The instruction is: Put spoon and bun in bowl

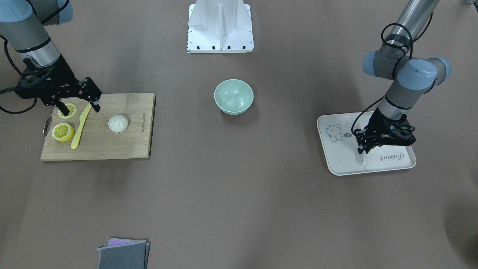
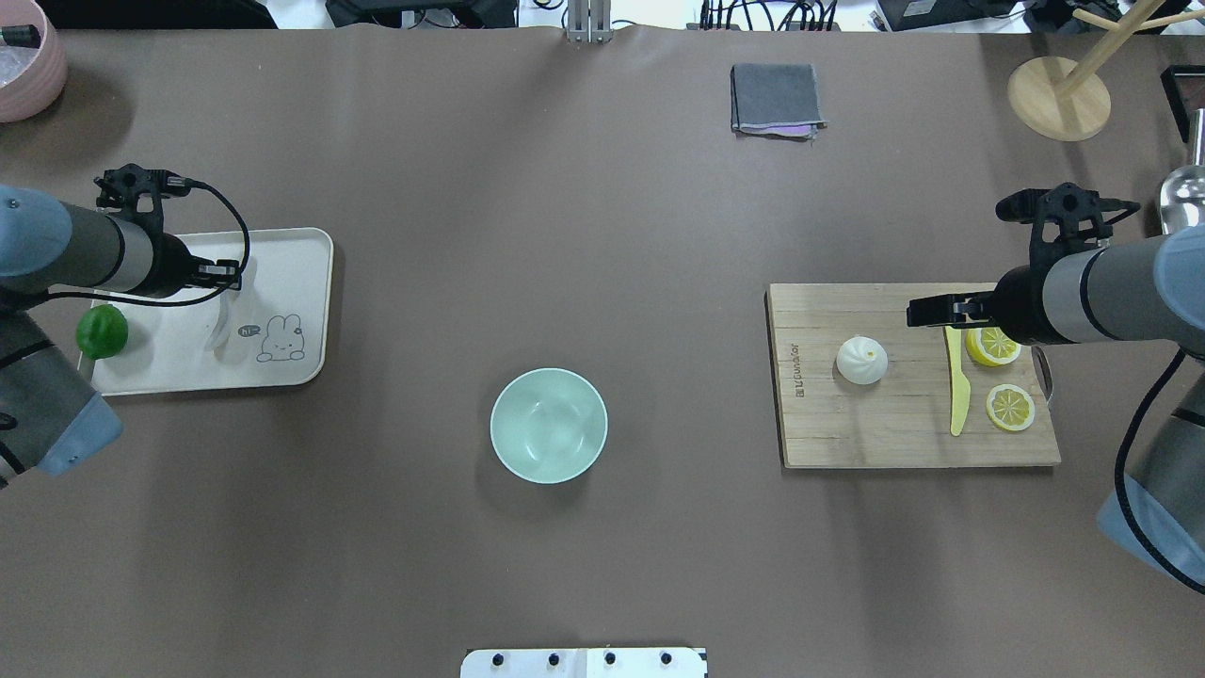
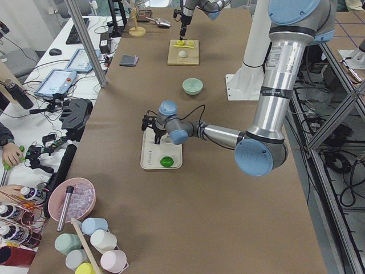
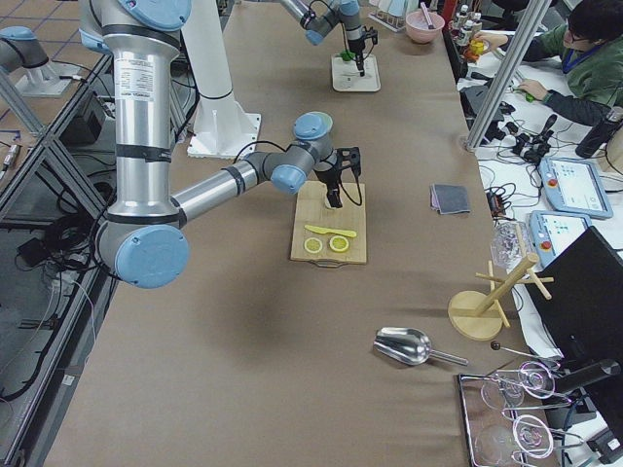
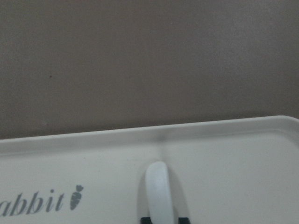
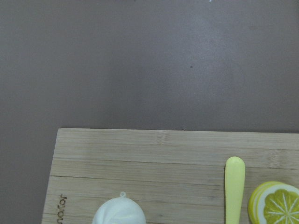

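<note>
The robot's left gripper should leave the white spoon in the mint-green bowl, where it will lean over the rim [image 1: 238, 107] opposite the robot base. The spoon is now on the cream tray.
The white spoon [image 5: 160, 196] is on the cream tray [image 1: 336, 164], and only its handle shows, poking out below the fingers [image 1: 363, 160]. My left gripper [image 1: 364, 148] is over the tray, shut on the spoon, with the fingertips on either side of the handle in the left wrist view. The white pleated bun [image 1: 118, 123] sits on the wooden board [image 1: 112, 145]; it also shows in the overhead view [image 2: 861, 360]. My right gripper [image 1: 80, 107] is open above the board's far end, over the yellow knife and apart from the bun. The mint-green bowl [image 1: 233, 96] stands empty mid-table.
The yellow knife [image 1: 80, 127] and two lemon slices [image 1: 62, 132] lie on the board beside the bun. A green lime [image 2: 101, 330] sits on the tray's outer end. A folded grey cloth [image 2: 775, 98] lies at the near edge. The robot base [image 1: 220, 28] stands behind the bowl.
</note>
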Motion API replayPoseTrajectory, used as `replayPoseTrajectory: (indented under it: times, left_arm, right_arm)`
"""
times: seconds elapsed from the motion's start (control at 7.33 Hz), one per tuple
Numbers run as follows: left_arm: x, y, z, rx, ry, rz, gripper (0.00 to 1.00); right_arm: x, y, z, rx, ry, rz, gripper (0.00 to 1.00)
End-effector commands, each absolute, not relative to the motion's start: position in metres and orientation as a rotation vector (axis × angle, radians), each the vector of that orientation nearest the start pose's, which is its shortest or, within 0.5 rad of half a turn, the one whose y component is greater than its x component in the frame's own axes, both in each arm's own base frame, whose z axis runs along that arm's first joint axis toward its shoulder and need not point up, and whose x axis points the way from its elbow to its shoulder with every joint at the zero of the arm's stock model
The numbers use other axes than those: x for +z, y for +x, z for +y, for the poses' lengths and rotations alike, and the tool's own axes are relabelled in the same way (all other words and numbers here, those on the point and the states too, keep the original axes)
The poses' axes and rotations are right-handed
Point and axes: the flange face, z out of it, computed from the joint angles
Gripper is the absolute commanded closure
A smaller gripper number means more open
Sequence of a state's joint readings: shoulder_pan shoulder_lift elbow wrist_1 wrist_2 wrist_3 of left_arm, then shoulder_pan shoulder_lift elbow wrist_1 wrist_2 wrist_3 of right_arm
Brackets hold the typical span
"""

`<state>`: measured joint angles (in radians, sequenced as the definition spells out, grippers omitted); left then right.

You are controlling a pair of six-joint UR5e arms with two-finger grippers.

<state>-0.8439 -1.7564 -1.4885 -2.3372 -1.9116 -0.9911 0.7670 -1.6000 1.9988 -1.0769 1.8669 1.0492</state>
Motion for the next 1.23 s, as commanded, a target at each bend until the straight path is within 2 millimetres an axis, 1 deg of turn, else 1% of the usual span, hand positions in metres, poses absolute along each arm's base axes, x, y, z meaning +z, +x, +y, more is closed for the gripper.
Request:
replayPoseTrajectory:
  times: [0.0,0.14,0.27,0.55,0.68,0.82,0.95,1.09]
  left_arm:
    - [0.496,0.325,-0.515,-0.091,0.347,0.894,1.00]
    - [0.478,0.323,-0.513,-0.122,0.346,0.918,1.00]
    - [0.451,0.324,-0.511,-0.184,0.334,0.964,1.00]
    - [0.402,0.363,-0.477,-0.254,0.283,1.066,1.00]
    - [0.380,0.386,-0.456,-0.278,0.284,1.103,1.00]
    - [0.355,0.410,-0.439,-0.307,0.280,1.139,1.00]
    - [0.312,0.437,-0.425,-0.353,0.254,1.135,1.00]
    - [0.257,0.464,-0.406,-0.387,0.230,1.108,1.00]
  right_arm:
    - [0.417,-0.277,-0.412,0.095,0.311,-0.874,0.00]
    - [0.417,-0.277,-0.412,0.097,0.315,-0.874,0.00]
    - [0.417,-0.277,-0.412,0.095,0.311,-0.874,0.00]
    - [0.416,-0.278,-0.412,0.095,0.312,-0.877,0.00]
    - [0.415,-0.279,-0.412,0.096,0.314,-0.877,0.00]
    - [0.416,-0.280,-0.411,0.109,0.304,-0.879,0.00]
    - [0.411,-0.290,-0.409,0.152,0.287,-0.889,0.02]
    - [0.404,-0.302,-0.411,0.174,0.272,-0.858,0.03]
